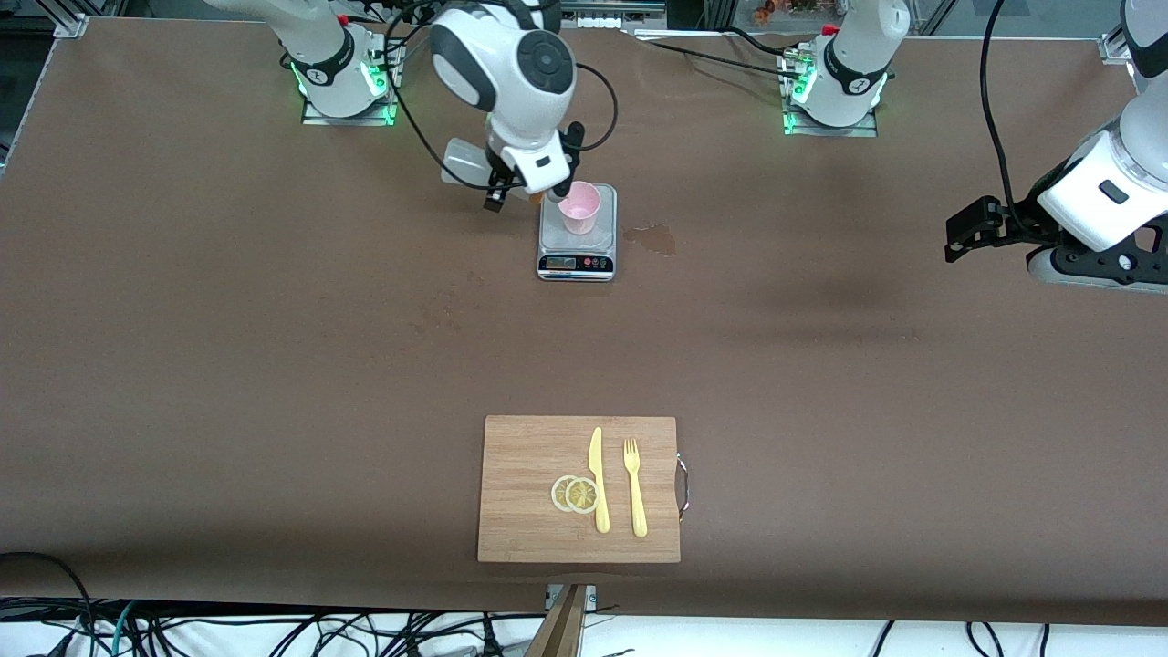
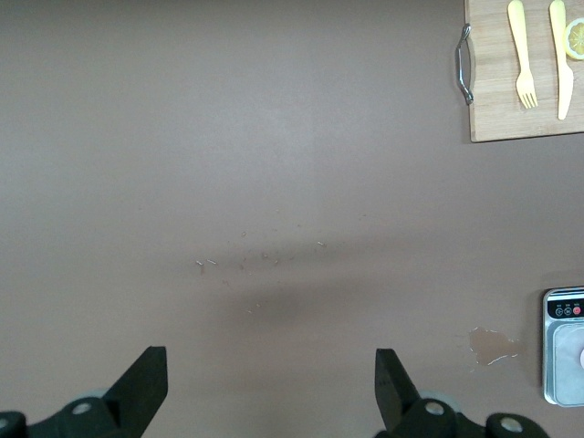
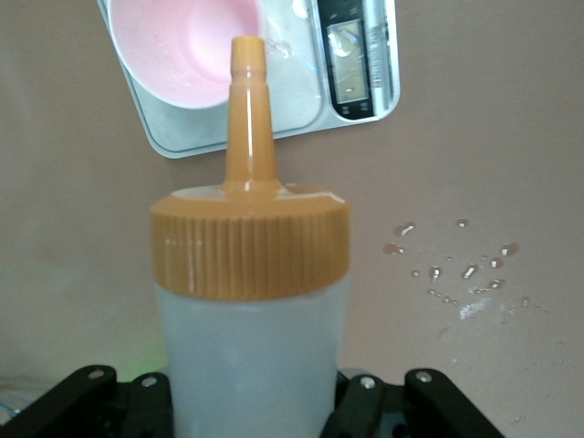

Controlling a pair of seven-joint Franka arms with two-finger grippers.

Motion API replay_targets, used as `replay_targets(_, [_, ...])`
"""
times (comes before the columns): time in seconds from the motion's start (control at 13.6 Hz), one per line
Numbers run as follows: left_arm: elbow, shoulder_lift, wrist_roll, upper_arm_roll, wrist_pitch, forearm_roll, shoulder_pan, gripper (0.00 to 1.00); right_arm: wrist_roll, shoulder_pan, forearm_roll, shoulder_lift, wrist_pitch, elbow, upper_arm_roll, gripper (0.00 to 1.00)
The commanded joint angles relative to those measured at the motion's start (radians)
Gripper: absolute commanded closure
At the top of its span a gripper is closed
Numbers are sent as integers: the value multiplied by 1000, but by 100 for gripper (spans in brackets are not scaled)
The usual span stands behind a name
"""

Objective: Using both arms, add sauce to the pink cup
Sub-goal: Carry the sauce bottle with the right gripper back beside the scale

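Note:
The robot's right gripper will stand the sauce bottle on the bare table (image 1: 395, 302) next to the droplets, away from the grey scale.
The pink cup (image 1: 579, 207) stands on the grey scale (image 1: 577, 263). My right gripper (image 1: 522, 182) is shut on the sauce bottle (image 1: 464, 164) and holds it tilted, its orange nozzle at the cup's rim. In the right wrist view the frosted bottle (image 3: 251, 347) fills the space between the fingers, and its orange cap (image 3: 251, 246) points at the cup (image 3: 178, 50) on the scale (image 3: 301, 109). My left gripper (image 1: 969, 235) is open and empty, waiting over bare table at the left arm's end; its spread fingers show in the left wrist view (image 2: 269, 370).
A wooden cutting board (image 1: 525, 456) lies near the front camera with a yellow knife (image 1: 598, 479), a yellow fork (image 1: 635, 488) and two lemon slices (image 1: 575, 494). A wet stain (image 1: 653, 238) lies beside the scale. Droplets (image 3: 456, 272) dot the table.

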Motion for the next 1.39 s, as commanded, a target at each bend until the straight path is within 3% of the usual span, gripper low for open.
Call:
replay_targets(0.0, [16, 3, -3, -1, -18, -15, -1, 0, -197, -157, 123, -111, -28, -5, 10, 89])
replay_targets(0.37, [16, 3, -5, -1, -18, -15, -1, 0, -607, -421, 399, -161, -29, -2, -8, 89])
replay_targets(0.66, [16, 3, -5, -1, -18, -15, -1, 0, -978, -490, 618, -142, -78, -7, -151, 89])
replay_targets(0.88, [16, 3, -5, -1, -18, -15, -1, 0, -1257, -582, 761, -89, -87, -33, -182, 89])
replay_targets(1.17, [16, 3, -5, -1, -18, -15, -1, 0, -1608, -587, 966, 57, -123, -65, -287, 89])
replay_targets(1.32, [16, 3, -5, -1, -18, -15, -1, 0, -1770, -602, 1063, 127, -133, -101, -303, 89])
